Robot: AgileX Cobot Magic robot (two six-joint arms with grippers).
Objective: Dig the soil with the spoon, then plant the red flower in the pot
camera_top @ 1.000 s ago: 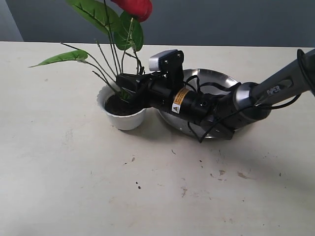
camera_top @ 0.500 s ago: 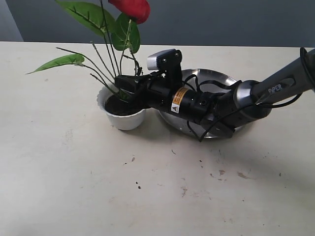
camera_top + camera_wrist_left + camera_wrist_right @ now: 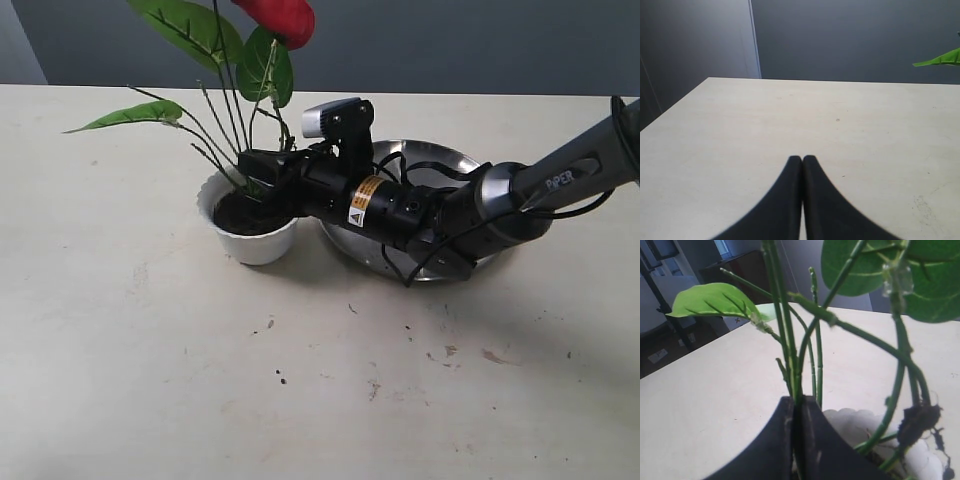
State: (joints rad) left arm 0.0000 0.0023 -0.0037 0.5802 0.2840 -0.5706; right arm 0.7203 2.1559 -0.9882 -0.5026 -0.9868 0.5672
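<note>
I need to open my right gripper, since it lies almost flat over the pot's rim, then tip its fingers down and grab the stems lower, near the soil [image 3: 247, 201].
The red flower [image 3: 279, 16] stands with its stem base in the white scalloped pot [image 3: 252, 243], over dark soil [image 3: 232, 212]. My right gripper [image 3: 250, 182] reaches in from the right, low over the pot, and is shut on the green stems [image 3: 796, 365] near their base. The pot's rim [image 3: 852, 421] shows just behind the fingers, and a clump of soil [image 3: 918, 422] clings to one stem. My left gripper [image 3: 802, 159] is shut on nothing above bare table, out of the exterior view. The spoon is out of view.
A large round steel plate [image 3: 448, 160] lies right of the pot, partly under my right arm. Soil crumbs [image 3: 372, 386] dot the table in front. A green leaf [image 3: 130, 115] sticks out to the left. The table's back edge [image 3: 100, 86] runs behind.
The plant swayed a little to the left and then back to the right with my right gripper, which stays shut on its stems. The pot has not moved.
</note>
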